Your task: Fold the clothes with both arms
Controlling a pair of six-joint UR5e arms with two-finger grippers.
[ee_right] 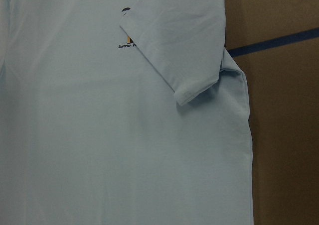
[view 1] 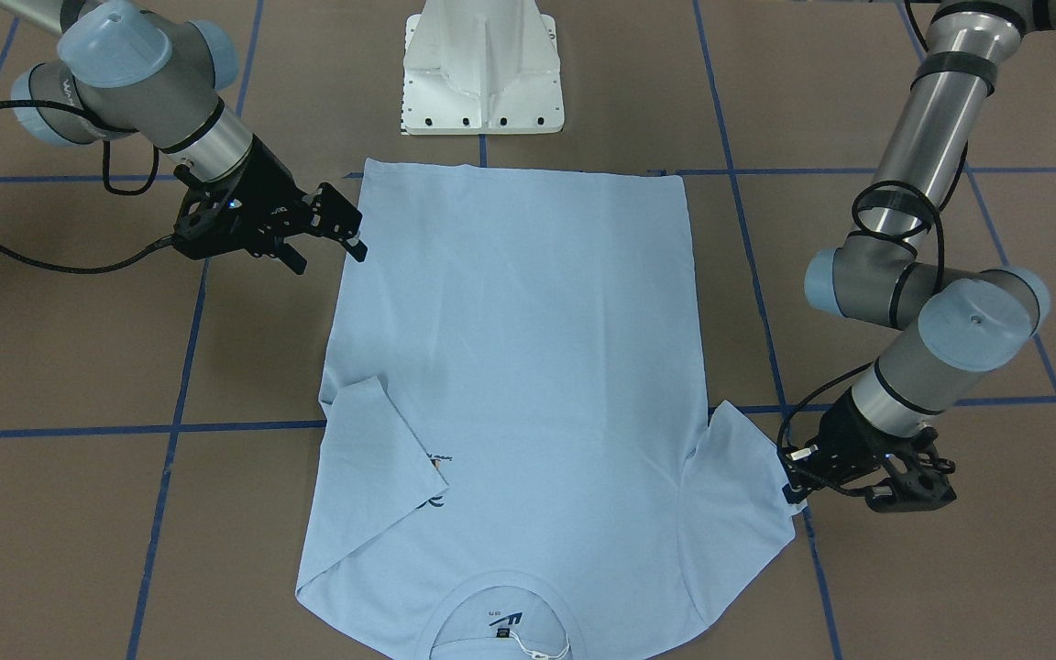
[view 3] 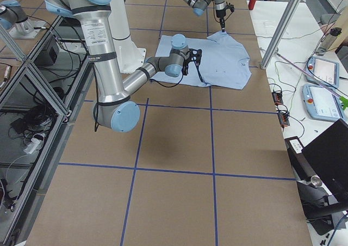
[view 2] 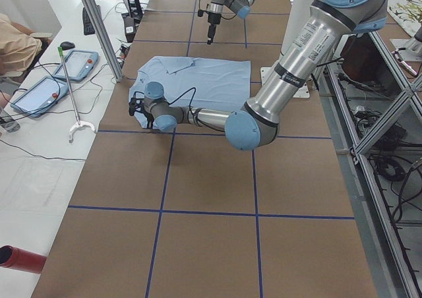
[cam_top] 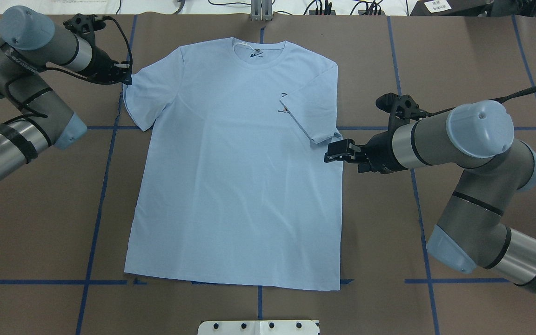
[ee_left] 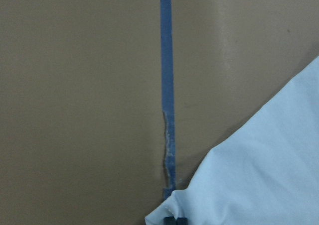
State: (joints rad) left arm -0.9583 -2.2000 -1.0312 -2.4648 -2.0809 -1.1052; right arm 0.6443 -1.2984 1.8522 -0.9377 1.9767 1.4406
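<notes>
Next, I close my right gripper on the hem corner [view 1: 370,165] of the light blue T-shirt, on its folded-in sleeve's side.
The light blue T-shirt [cam_top: 231,186] lies flat on the brown table, its collar [cam_top: 258,53] on the far side from the robot. One sleeve [cam_top: 314,111] is folded in over the chest and partly covers the print [cam_top: 284,104]; it shows the same way in the right wrist view [ee_right: 179,51]. My left gripper [cam_top: 127,78] is low at the hem of the other sleeve [view 1: 739,495], shut on its puckered edge [ee_left: 199,205]. My right gripper [view 1: 328,249] is open and empty, just beside the shirt's side edge below the folded sleeve.
The white pedestal base [view 1: 482,69] stands at the shirt's hem end. Blue tape lines [cam_top: 105,186] cross the table. In the exterior left view, tablets [view 2: 79,64] and an aluminium post [view 2: 99,28] stand beyond the collar end.
</notes>
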